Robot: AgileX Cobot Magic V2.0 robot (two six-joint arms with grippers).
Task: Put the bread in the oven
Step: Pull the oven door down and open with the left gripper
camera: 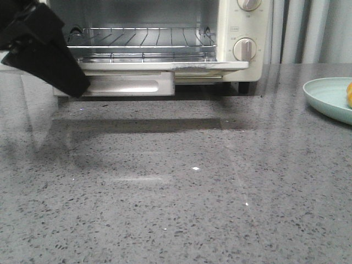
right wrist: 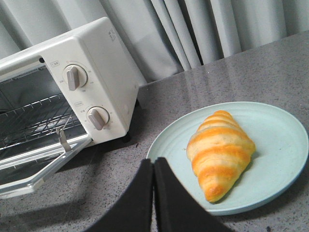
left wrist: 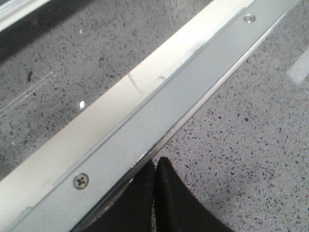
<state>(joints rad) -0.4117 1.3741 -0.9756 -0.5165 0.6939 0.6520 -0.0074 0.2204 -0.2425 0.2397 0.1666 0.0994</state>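
Observation:
The bread is lying on the pale green plate. My right gripper should next close on the near end of the bread (camera: 350, 97) (right wrist: 215, 180).
The cream-white oven (camera: 242, 33) stands at the back of the counter with its door (camera: 165, 66) dropped open and the wire rack (camera: 143, 38) showing. My left gripper (camera: 81, 91) is shut and empty, its tips at the door's front edge, as the left wrist view (left wrist: 154, 162) shows against the door's frame (left wrist: 145, 111). The bread (right wrist: 219, 152), golden-orange with cream stripes, lies on a pale green plate (right wrist: 280, 145). My right gripper (right wrist: 153, 162) is shut and empty, its tips just short of the plate's rim. In the front view only a sliver of the bread (camera: 350, 94) shows.
The plate (camera: 324, 96) sits at the counter's right edge, right of the oven (right wrist: 106, 63). The open door (right wrist: 43, 166) and its handle (camera: 132, 85) jut forward over the grey speckled counter (camera: 176, 192). Grey curtains (right wrist: 203, 29) hang behind.

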